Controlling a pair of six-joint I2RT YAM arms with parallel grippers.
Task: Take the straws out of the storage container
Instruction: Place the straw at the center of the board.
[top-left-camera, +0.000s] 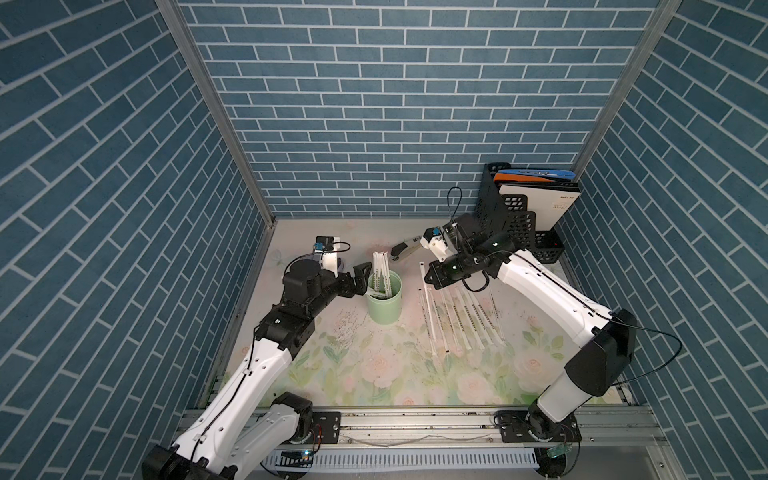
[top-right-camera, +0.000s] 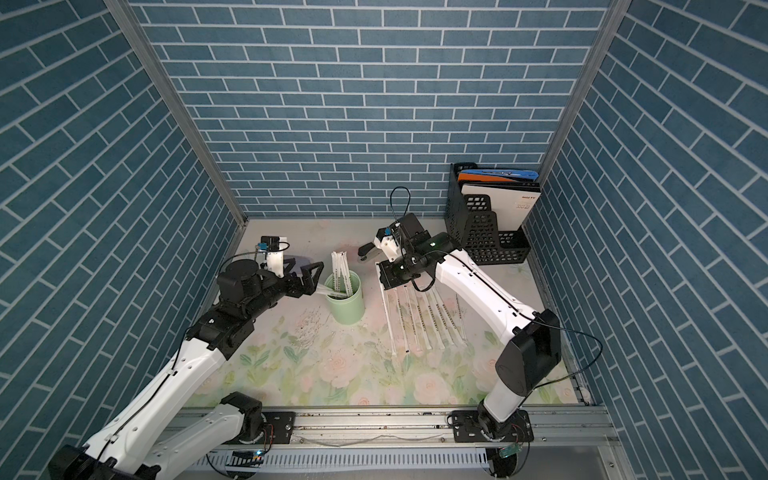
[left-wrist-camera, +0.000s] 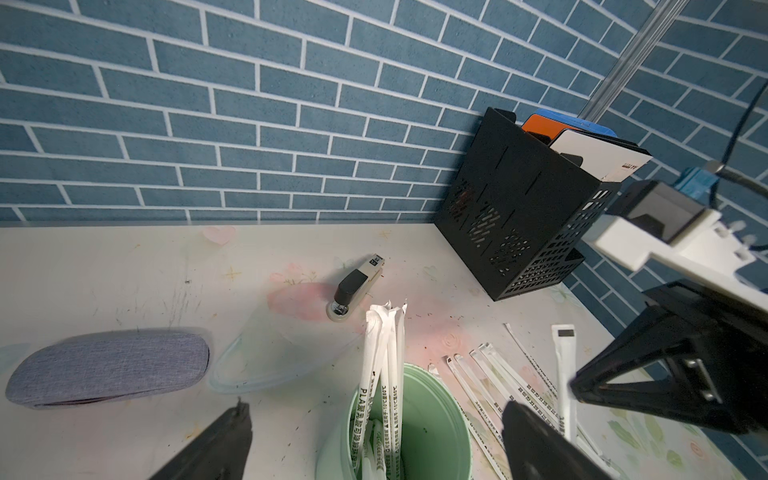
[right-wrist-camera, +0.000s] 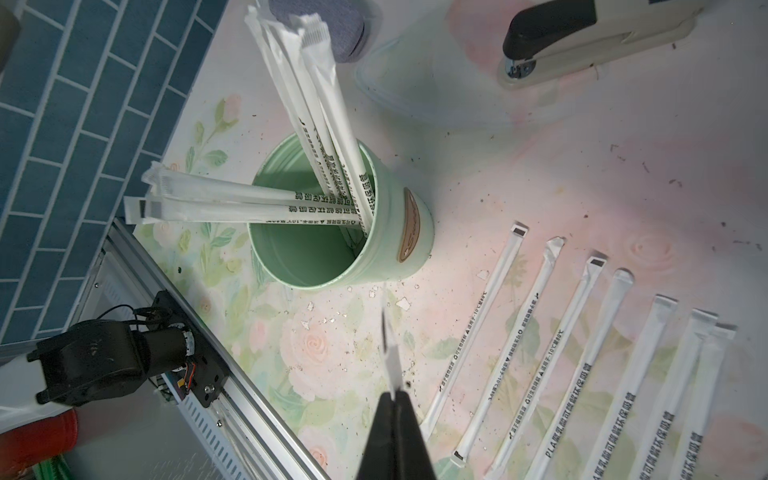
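Next, my right gripper releases the thin straw on the floral mat (top-left-camera: 417, 324) (right-wrist-camera: 424, 332) between the mint-green cup and the straws lying there.
The storage container (top-left-camera: 384, 305) (top-right-camera: 348, 305) is a mint-green cup standing left of the middle, and several straws (top-left-camera: 380, 270) (right-wrist-camera: 316, 124) lean out of it. My left gripper (top-left-camera: 358, 279) (left-wrist-camera: 376, 405) is open just left of the cup's rim, its fingers (left-wrist-camera: 220, 444) wide apart on either side of it. My right gripper (top-left-camera: 430, 276) (right-wrist-camera: 394, 395) is shut on one straw (left-wrist-camera: 563, 374) (right-wrist-camera: 390, 353), held upright above the table to the cup's right. Several more straws (top-left-camera: 461, 316) (right-wrist-camera: 582, 353) lie in a row on the floral mat under that gripper.
A stapler (top-left-camera: 405, 249) (left-wrist-camera: 353, 286) lies behind the cup. A black perforated file holder (top-left-camera: 515, 220) (left-wrist-camera: 511, 216) with folders fills the back right corner. A grey pouch (left-wrist-camera: 108, 365) and a clear lid (left-wrist-camera: 282, 353) lie at the back left.
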